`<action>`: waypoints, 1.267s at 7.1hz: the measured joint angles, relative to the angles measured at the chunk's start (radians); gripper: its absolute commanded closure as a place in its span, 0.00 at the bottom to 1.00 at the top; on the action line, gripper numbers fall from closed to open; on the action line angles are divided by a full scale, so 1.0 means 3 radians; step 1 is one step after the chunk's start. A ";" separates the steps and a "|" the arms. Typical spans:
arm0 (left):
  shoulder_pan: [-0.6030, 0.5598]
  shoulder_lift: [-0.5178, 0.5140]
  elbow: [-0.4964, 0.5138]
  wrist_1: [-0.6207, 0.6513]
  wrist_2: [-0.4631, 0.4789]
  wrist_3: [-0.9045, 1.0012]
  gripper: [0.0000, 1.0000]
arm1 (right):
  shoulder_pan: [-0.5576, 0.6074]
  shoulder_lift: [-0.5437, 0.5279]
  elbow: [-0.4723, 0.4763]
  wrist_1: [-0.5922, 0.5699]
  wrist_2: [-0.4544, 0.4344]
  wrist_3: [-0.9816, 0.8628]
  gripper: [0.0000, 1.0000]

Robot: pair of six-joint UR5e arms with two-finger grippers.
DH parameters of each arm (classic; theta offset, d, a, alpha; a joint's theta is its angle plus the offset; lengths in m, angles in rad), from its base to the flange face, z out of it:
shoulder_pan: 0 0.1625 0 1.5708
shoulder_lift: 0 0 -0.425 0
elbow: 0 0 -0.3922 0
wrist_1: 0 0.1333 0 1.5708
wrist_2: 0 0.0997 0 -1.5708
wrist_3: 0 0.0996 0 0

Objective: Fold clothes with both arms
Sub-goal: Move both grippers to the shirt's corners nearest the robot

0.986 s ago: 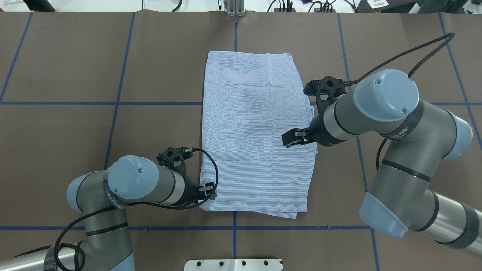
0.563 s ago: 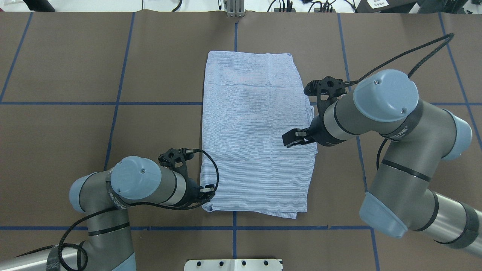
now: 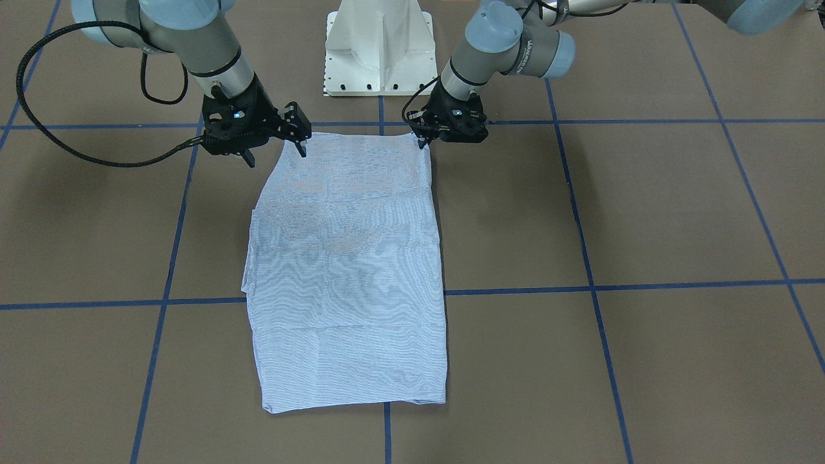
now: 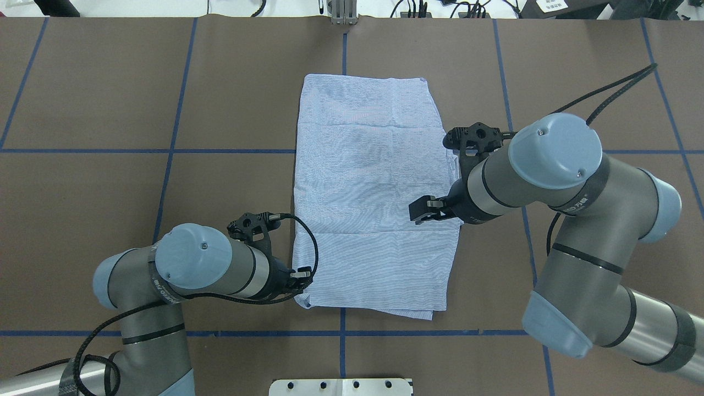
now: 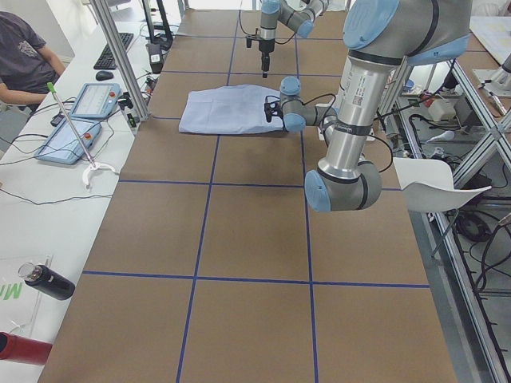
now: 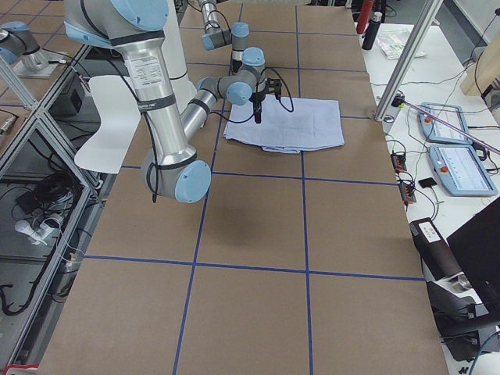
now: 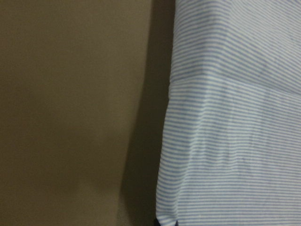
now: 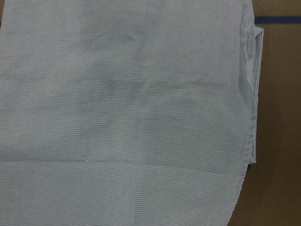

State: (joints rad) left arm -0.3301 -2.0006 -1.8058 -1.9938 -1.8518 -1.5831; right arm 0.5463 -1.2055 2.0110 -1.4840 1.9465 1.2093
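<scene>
My right gripper is to close next on the striped shirt's free near corner (image 3: pixel 306 144), across the short edge from the corner that my left gripper holds.
The light blue striped shirt (image 4: pixel 374 192) lies folded into a long rectangle on the brown table, also in the front view (image 3: pixel 348 270). My left gripper (image 4: pixel 303 279) is low at the shirt's near left corner, which is curled up. It looks shut on the shirt's edge; the left wrist view shows that raised edge (image 7: pixel 188 141) running down to a dark fingertip. In the front view it sits at the corner (image 3: pixel 422 136). My right gripper (image 4: pixel 421 210) hovers above the shirt's right edge, open and empty, fingers spread in the front view (image 3: pixel 275 153). The right wrist view shows the shirt (image 8: pixel 127 117) and some of the taped table.
The white pedestal base (image 3: pixel 380 45) stands at the near table edge. Blue tape lines (image 4: pixel 170 151) grid the brown surface. A metal bracket (image 4: pixel 344 14) sits at the far edge. A seated person (image 5: pixel 24 56) and control tablets (image 5: pixel 80 120) are at a side table.
My left gripper shifted slightly at the shirt's near left corner, and the corner curled up. My right arm moved a little toward the robot, its gripper still open above the shirt.
</scene>
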 measured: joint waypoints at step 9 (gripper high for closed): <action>-0.0001 -0.0009 -0.0046 0.0074 -0.0005 0.0000 1.00 | -0.0932 -0.0150 -0.0086 0.0001 -0.0727 0.2583 0.00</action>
State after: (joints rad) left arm -0.3306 -2.0033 -1.8197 -1.9716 -1.8532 -1.5831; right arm 0.2668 -1.2505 1.9852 -1.4836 1.7284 1.9841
